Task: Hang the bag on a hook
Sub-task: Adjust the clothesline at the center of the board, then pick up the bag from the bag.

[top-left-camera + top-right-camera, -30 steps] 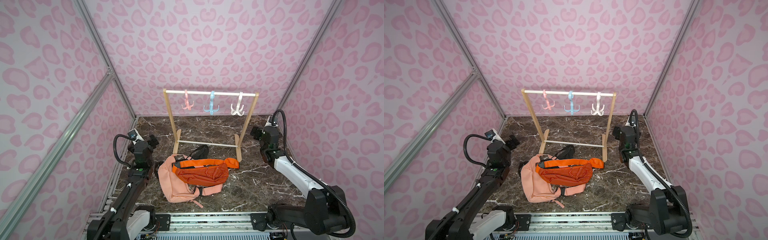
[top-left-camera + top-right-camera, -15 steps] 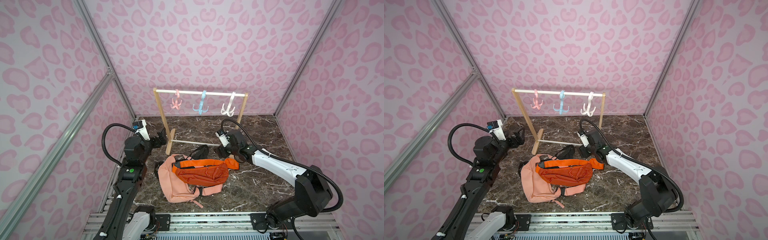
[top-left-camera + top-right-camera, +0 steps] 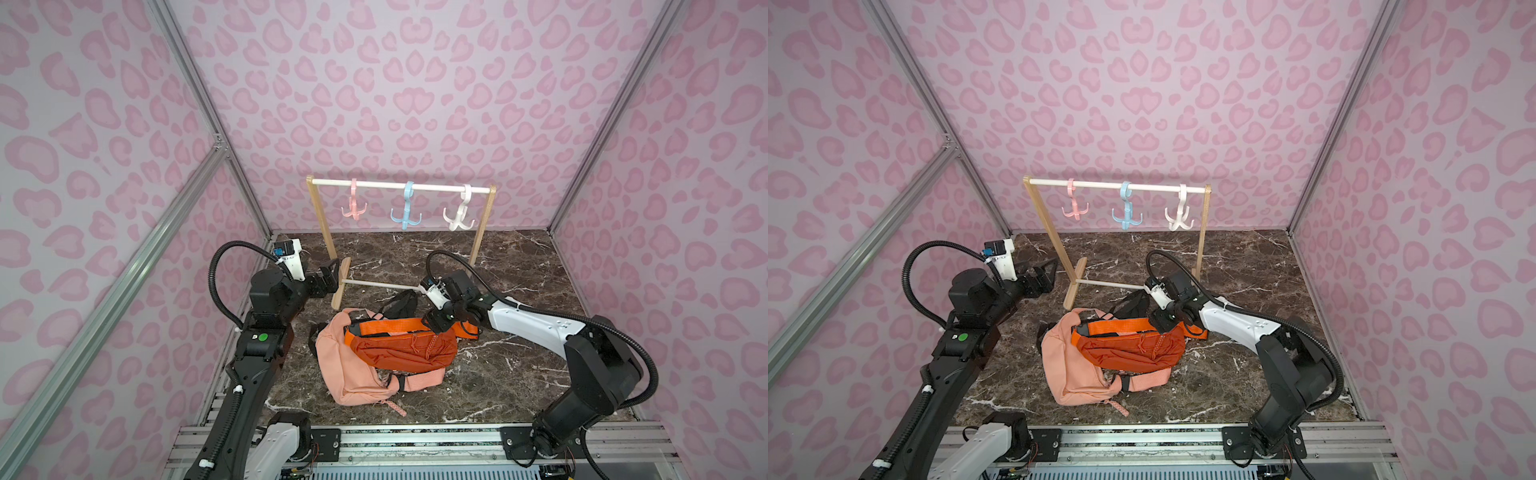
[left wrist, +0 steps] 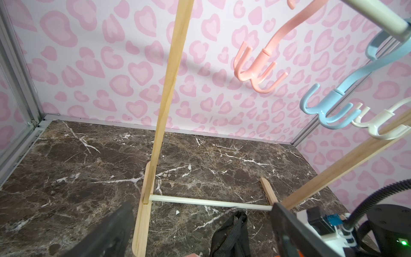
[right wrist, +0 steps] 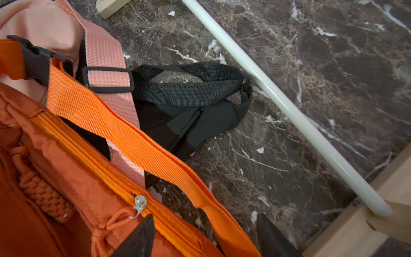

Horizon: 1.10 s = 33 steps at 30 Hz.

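The robot's left gripper needs to next close on the middle of the strap [image 3: 404,325] of the orange bag, beside the right gripper.
An orange bag [image 3: 401,347] lies on a peach bag [image 3: 349,374] in mid floor in both top views, its orange strap [image 5: 124,138] running along its top edge. My right gripper [image 3: 436,322] is down at the bag's right end. In the right wrist view the right gripper [image 5: 204,240] is open, its jaws straddling the strap without closing on it. Pink hook [image 3: 353,208], blue hook [image 3: 405,214] and white hook [image 3: 458,218] hang from the wooden rack [image 3: 320,224]. My left gripper [image 3: 330,274] is open and empty at the rack's left foot.
A black bag [image 5: 189,106] lies between the orange bag and the rack's lower white rail [image 5: 289,111]. The rack's left post [image 4: 169,89] stands just ahead of the left gripper [image 4: 200,233]. Pink patterned walls enclose the dark marble floor [image 3: 519,374].
Both arms have swung in from the sides. The right gripper dropped onto the orange bag's strap end with its jaws narrowing. The left gripper reached the rack's left foot. The rack stands further left.
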Each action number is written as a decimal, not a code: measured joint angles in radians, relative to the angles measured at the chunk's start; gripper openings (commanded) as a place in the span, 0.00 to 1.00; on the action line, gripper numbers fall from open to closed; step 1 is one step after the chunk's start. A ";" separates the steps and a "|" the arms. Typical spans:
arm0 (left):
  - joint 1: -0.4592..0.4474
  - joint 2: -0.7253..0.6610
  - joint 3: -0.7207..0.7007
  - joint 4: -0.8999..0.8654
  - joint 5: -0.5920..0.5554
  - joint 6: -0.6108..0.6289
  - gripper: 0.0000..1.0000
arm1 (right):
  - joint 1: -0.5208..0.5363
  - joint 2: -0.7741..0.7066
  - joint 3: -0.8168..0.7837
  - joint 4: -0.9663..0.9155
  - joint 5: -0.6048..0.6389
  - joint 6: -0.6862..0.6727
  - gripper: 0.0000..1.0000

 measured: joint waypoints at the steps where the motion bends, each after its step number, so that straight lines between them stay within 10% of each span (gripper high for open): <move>1: 0.000 0.000 -0.001 0.001 0.002 0.000 0.98 | 0.004 0.018 0.011 0.000 0.006 -0.004 0.70; 13: 0.000 0.034 0.004 -0.014 0.049 -0.014 0.98 | 0.011 0.161 0.068 0.007 -0.004 -0.018 0.55; 21: 0.000 0.048 0.004 -0.017 0.065 -0.015 0.97 | 0.010 0.173 0.085 -0.002 -0.019 -0.031 0.00; 33: 0.000 0.082 0.028 -0.029 0.094 -0.021 0.98 | 0.014 0.046 0.155 -0.120 -0.002 -0.077 0.00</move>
